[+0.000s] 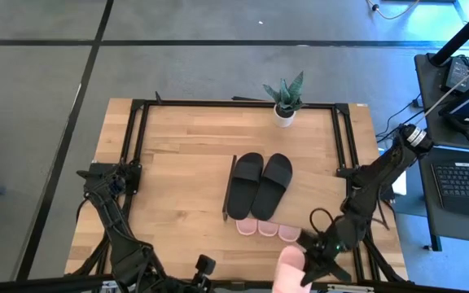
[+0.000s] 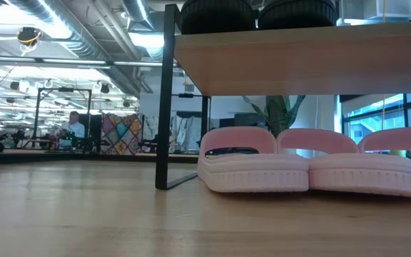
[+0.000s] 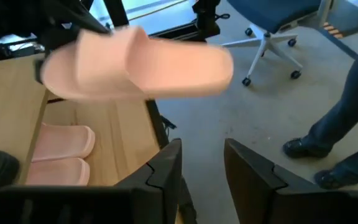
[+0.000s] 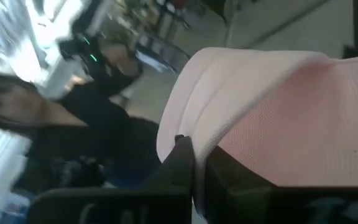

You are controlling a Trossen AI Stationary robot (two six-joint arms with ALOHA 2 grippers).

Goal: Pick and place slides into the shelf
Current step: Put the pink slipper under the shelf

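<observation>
Next, I set the pink slide down with my right gripper on the table's near edge (image 1: 301,264), in front of the shelf's near corner.
The shelf (image 1: 255,191) stands mid-table with a black pair of slides (image 1: 259,185) on its top board. Pale pink slides (image 2: 255,168) rest sole-down on the table under it, their ends poking out toward the near edge (image 1: 260,229). Another pink slide (image 1: 290,267) hangs in the air above the table's near edge, with my right gripper (image 4: 197,155) shut on it. My left gripper (image 3: 201,165) stands open and holds nothing, near the front edge to the left of that slide, and faces it (image 3: 135,65). My right gripper pinches a thin curved rim of the pink slide (image 4: 199,134) between its two fingers; it looks like the strap's edge. It comes in from the table's right side. The slide is lifted clear of the table and sticks out from the fingers past the table's near edge.
A small potted plant (image 1: 285,102) stands at the table's far edge. A desk with a laptop (image 1: 462,179) is to the right of the table. Beyond the near edge are an office chair (image 3: 266,31) and a person's legs (image 3: 347,124).
</observation>
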